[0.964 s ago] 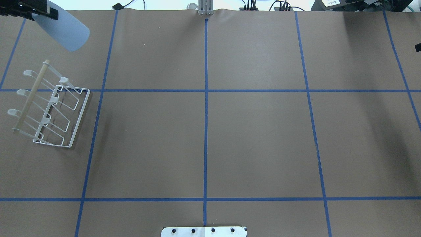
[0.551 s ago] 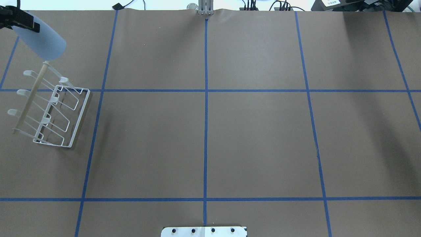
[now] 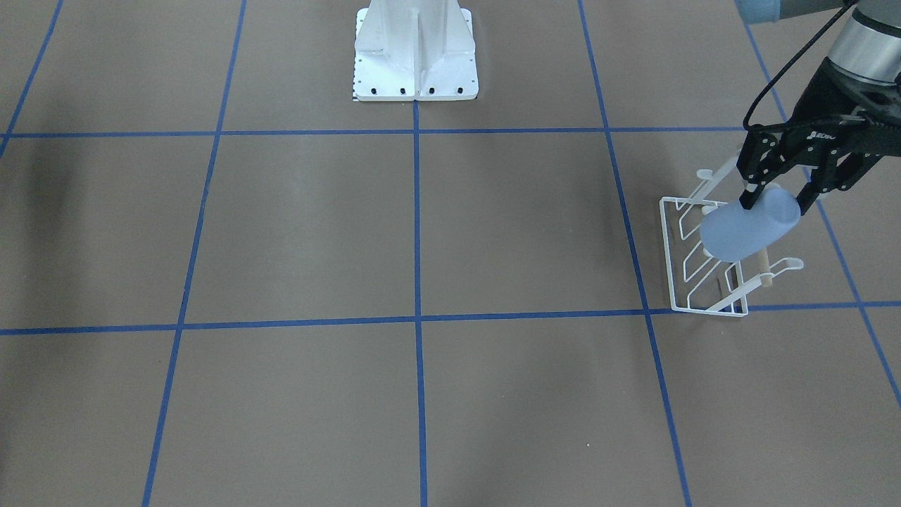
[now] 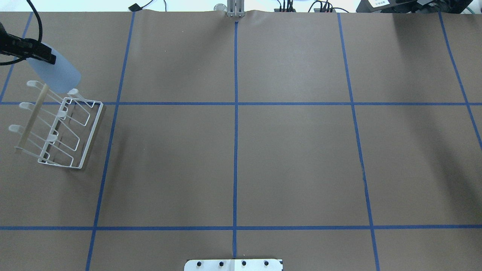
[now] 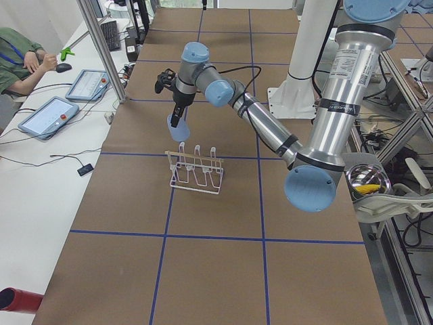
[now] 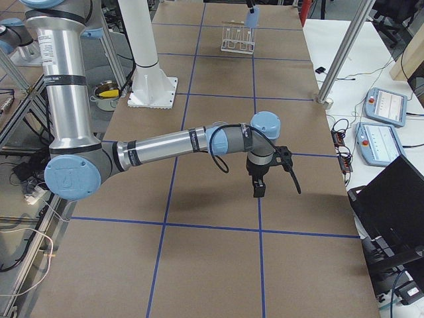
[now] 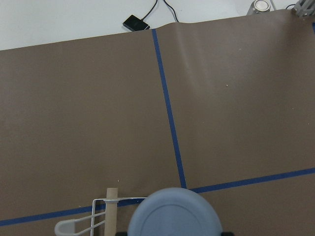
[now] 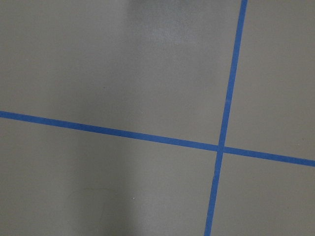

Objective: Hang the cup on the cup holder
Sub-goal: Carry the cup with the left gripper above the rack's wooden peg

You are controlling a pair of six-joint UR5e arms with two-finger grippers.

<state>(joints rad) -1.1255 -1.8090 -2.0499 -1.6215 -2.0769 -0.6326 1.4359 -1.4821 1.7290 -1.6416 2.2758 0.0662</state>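
Note:
My left gripper needs to release the cup on the holder's far-end peg [image 3: 691, 270] [image 7: 174, 228] that points toward the middle of the table.
My left gripper [image 3: 774, 203] is shut on the narrow base end of the pale blue-grey cup [image 3: 742, 232]. It holds the cup tilted in the air over the far end of the white wire cup holder [image 3: 704, 285]. In the overhead view the cup [image 4: 56, 75] covers the top end of the holder's [image 4: 71, 128] wooden rod [image 4: 32, 116]. I cannot tell whether the cup touches a prong. The left wrist view shows the cup's round end [image 7: 174, 214] beside the rod [image 7: 112, 206]. My right gripper [image 6: 258, 189] shows in the exterior right view, high over bare table, and I cannot tell its state.
Brown table paper with blue tape grid lines [image 4: 235, 113]. The robot's white base [image 3: 417, 56] stands at the near edge. Operators' tablets [image 5: 51, 115] and cables lie beyond the far edge. A metal post [image 5: 101, 47] stands at the middle of the far edge.
My left gripper has carried the cup from the far left corner leftward and then toward the robot. It now hangs over the holder's far end and hides the rod's tip.

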